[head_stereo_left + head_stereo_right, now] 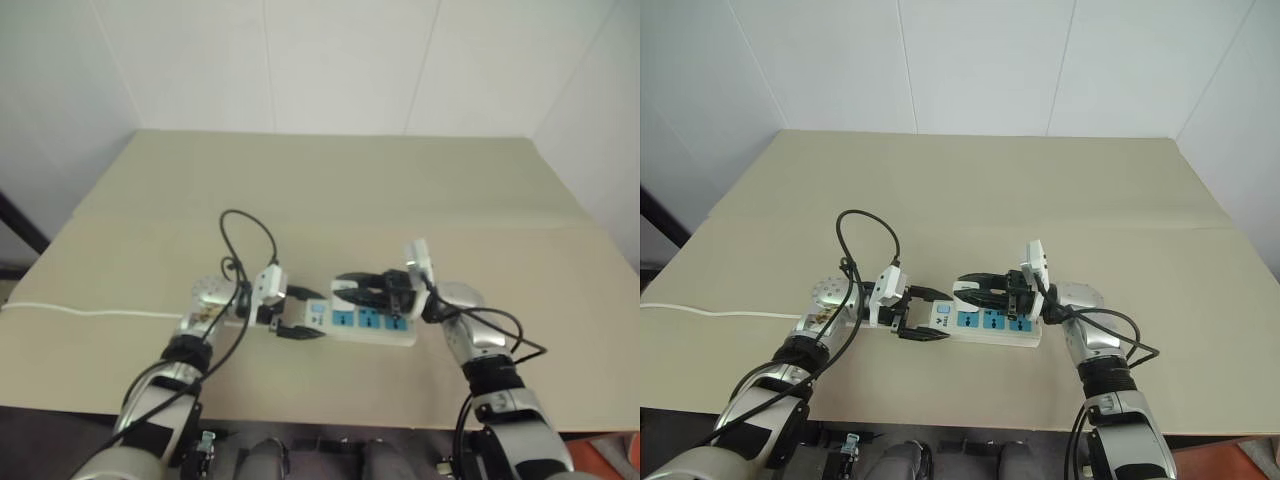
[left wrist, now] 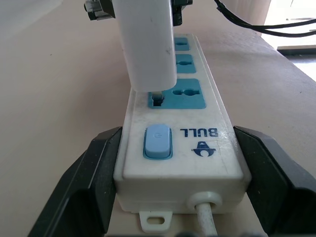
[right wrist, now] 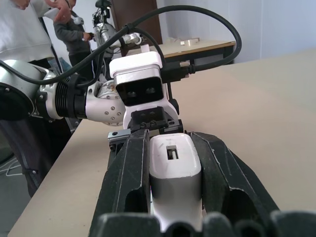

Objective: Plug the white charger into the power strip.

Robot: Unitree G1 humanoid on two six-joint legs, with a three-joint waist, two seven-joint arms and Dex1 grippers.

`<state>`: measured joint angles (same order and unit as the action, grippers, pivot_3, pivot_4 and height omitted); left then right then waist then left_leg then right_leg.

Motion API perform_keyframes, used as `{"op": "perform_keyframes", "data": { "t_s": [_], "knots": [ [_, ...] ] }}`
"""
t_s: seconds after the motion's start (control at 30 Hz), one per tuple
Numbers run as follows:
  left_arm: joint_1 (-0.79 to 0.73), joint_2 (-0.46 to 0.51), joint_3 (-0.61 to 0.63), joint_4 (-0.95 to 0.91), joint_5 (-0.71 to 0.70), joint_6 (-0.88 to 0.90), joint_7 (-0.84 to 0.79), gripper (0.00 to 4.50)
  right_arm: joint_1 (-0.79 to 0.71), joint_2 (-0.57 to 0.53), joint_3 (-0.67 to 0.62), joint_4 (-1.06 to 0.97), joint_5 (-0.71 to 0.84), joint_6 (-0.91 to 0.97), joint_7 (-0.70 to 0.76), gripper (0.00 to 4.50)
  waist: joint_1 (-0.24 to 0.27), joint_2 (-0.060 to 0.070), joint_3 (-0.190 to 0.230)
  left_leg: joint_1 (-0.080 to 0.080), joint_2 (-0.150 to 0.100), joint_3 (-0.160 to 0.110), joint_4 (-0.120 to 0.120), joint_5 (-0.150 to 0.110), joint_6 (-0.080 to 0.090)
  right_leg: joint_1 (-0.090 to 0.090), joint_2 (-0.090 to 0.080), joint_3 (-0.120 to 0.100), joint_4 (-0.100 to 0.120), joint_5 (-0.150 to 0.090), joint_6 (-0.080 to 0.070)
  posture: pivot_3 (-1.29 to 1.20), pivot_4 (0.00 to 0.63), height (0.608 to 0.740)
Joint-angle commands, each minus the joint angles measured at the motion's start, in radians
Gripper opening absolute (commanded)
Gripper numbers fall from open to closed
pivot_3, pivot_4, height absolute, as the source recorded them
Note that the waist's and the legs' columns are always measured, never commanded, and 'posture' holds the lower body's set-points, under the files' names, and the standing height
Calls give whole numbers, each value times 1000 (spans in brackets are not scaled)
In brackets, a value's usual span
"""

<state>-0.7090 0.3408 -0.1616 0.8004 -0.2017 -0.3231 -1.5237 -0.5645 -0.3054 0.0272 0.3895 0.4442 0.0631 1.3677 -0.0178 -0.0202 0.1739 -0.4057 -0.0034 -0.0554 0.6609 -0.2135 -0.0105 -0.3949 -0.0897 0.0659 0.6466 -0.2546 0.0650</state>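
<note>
The white charger, now upright over the first socket, will leave my right gripper in the blue socket (image 1: 343,315) nearest the switch on the power strip.
The power strip (image 1: 372,322) lies on the tan table close to its near edge. My left gripper (image 2: 177,140) is shut on its switch end, one black finger (image 2: 96,173) pressed against each long side. The blue switch (image 2: 157,142) sits just ahead of that grip. My right gripper (image 3: 170,143) is shut on the white charger (image 3: 175,168) and comes in from the right. It holds the charger (image 2: 148,44) upright over the first socket beside the switch, and a prong tip sits at the socket's slot (image 2: 158,100). The two other blue sockets (image 2: 180,63) are uncovered.
The strip's thin white cord (image 1: 90,312) runs left across the table (image 1: 330,190) and off its left edge. White walls stand behind the table. In the right wrist view, people (image 3: 29,29) stand by another table in the background.
</note>
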Motion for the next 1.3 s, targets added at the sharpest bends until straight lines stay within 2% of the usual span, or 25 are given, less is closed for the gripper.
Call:
{"op": "perform_keyframes", "data": {
  "t_s": [0.03,0.53,0.93,1.3],
  "knots": [
    [-4,4,-15,-4,27,-6,-6,3236,-7,-16,-7,4,-7,-29,12,1111,0,0,0,0,0,0,0,0,0,0,0,0,0,0,0,0,150,740],
    [-8,0,-16,-1,29,-7,-4,3236,29,-16,14,7,-39,-78,22,1111,2,0,0,0,0,0,0,0,0,1,0,0,0,0,0,0,150,740],
    [-5,2,-13,-4,27,-6,-7,3236,49,-24,64,86,-98,-162,25,1111,1,0,0,3,0,0,0,0,0,4,0,0,-1,0,0,0,150,740],
    [-4,4,-10,-5,28,-5,-11,3236,60,-41,104,129,-127,-156,30,1111,1,-1,-1,6,0,0,0,0,0,7,0,0,-1,0,0,0,150,740]
  ]
}}
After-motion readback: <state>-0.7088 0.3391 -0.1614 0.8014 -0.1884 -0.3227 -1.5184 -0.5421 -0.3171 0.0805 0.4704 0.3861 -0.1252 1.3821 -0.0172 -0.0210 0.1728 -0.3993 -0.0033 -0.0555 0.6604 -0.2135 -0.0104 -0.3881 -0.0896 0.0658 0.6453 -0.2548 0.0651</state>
